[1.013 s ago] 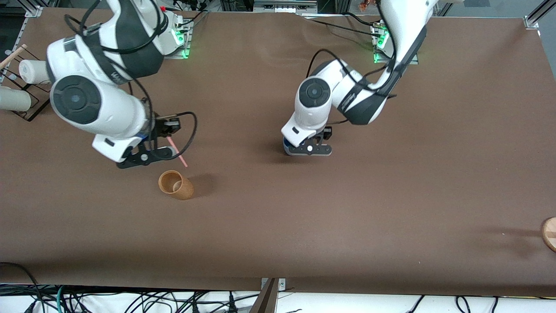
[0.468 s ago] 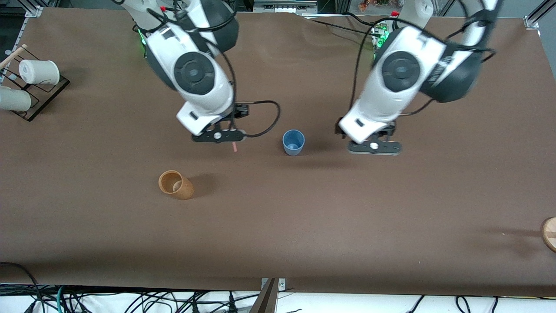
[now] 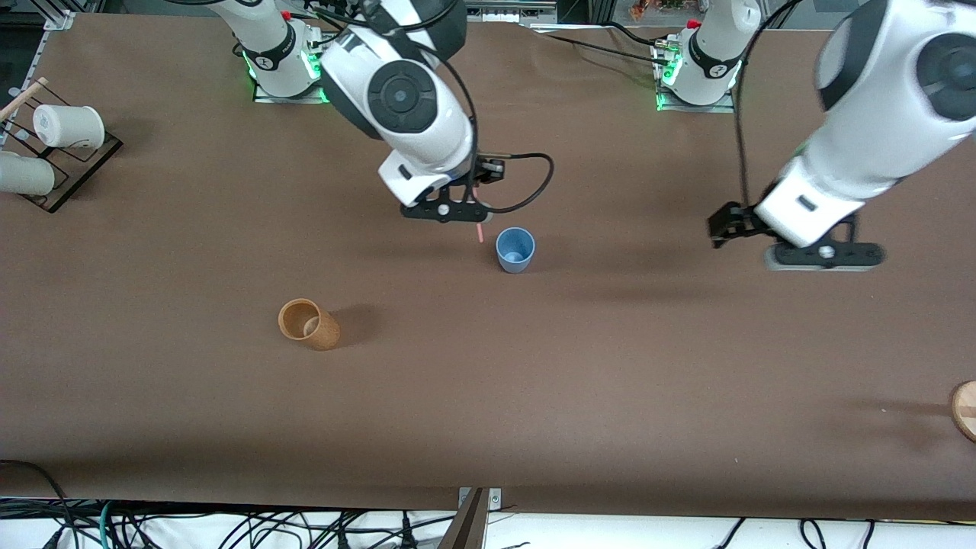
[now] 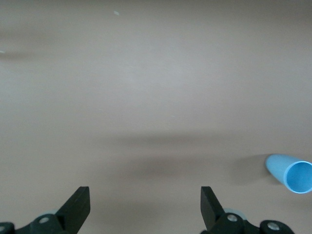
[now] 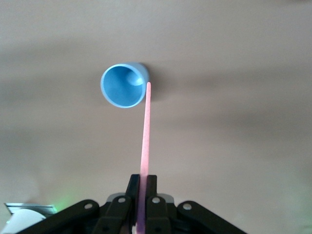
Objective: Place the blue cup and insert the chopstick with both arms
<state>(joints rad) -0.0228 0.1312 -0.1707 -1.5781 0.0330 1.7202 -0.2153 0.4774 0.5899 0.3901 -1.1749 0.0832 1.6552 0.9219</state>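
Observation:
Next, my right gripper releases the pink chopstick inside the opening of the upright blue cup (image 3: pixel 515 248) (image 5: pixel 124 87). The chopstick's tip is now just beside the rim.
The blue cup (image 3: pixel 515 249) stands upright in the middle of the table, its mouth up. It also shows in the right wrist view (image 5: pixel 124 86) and the left wrist view (image 4: pixel 291 174). My right gripper (image 3: pixel 467 213) is shut on the pink chopstick (image 3: pixel 479 232) and holds it pointing down, its tip just beside the cup's rim toward the right arm's end. The chopstick (image 5: pixel 145 129) shows clamped between the fingers in the right wrist view. My left gripper (image 3: pixel 823 256) is open and empty, up over bare table toward the left arm's end.
A tan cup (image 3: pixel 308 324) stands nearer the front camera, toward the right arm's end. A rack with white cups (image 3: pixel 53 141) sits at the table's edge on that end. A wooden disc (image 3: pixel 965 409) shows at the edge of the left arm's end.
My right gripper has carried the chopstick from near the tan cup to just beside the blue cup. My left gripper let go of the blue cup and moved away toward the left arm's end.

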